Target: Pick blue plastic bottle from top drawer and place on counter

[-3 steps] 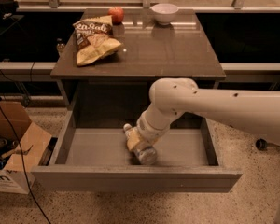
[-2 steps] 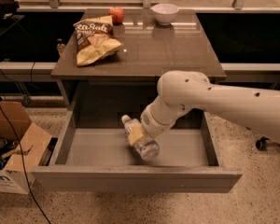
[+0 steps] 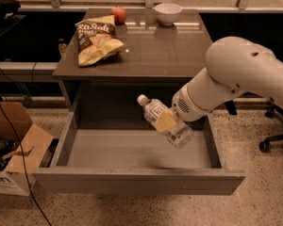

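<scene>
I need to use my gripper to set the clear plastic bottle down on the counter [image 3: 161, 50] in front of the white bowl.
The plastic bottle [image 3: 164, 120], clear with a white cap and white label, hangs tilted in the air above the open top drawer [image 3: 137, 179], cap pointing up-left. My gripper [image 3: 168, 121] is shut on the bottle's middle, with one tan finger [image 3: 165, 121] across the label. The white arm comes in from the right. The bottle is just below and in front of the counter's [image 3: 160, 51] front edge. The drawer floor beneath shows nothing else.
On the counter lie a chip bag [image 3: 96, 40], a red apple [image 3: 118, 14] and a white bowl [image 3: 168, 12]. A cardboard box [image 3: 14, 149] with cables stands on the floor at left. An office chair base [image 3: 273, 140] is at right.
The gripper has lifted the bottle off the drawer floor and carried it up and to the right; the arm has drawn back toward the right.
</scene>
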